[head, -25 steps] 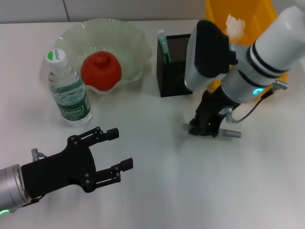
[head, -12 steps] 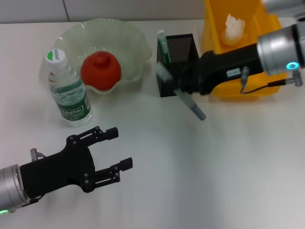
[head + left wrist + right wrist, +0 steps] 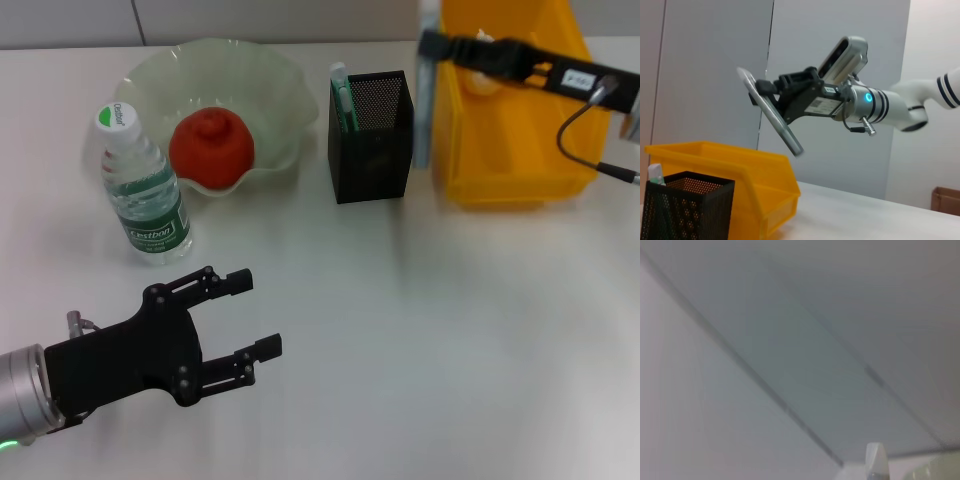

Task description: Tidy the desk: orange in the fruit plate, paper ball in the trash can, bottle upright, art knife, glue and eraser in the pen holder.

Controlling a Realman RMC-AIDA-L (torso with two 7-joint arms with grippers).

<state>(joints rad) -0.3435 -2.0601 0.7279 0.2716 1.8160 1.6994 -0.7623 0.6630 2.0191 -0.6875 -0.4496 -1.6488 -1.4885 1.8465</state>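
Next, my right gripper releases the glue inside the pen holder (image 3: 361,101), next to the art knife.
My right gripper (image 3: 438,45) is shut on the glue (image 3: 423,100), a grey stick hanging tilted in the air between the pen holder (image 3: 372,150) and the trash can (image 3: 510,130). The left wrist view shows that gripper (image 3: 765,91) and the glue (image 3: 774,116) high above both containers. The art knife (image 3: 342,95) stands in the pen holder. The orange (image 3: 212,148) lies in the fruit plate (image 3: 285,85). The bottle (image 3: 145,190) stands upright beside the plate. My arm mostly hides the paper ball. The eraser is out of view. My left gripper (image 3: 240,320) hovers open at the front left.
The black mesh cup (image 3: 685,210) and yellow bin (image 3: 735,170) stand side by side at the table's back. The bottle and plate fill the back left. A cable (image 3: 580,130) loops from my right wrist over the bin.
My right arm lifted the glue off the table and swung it up and back to beside the pen holder. The left arm barely moved.
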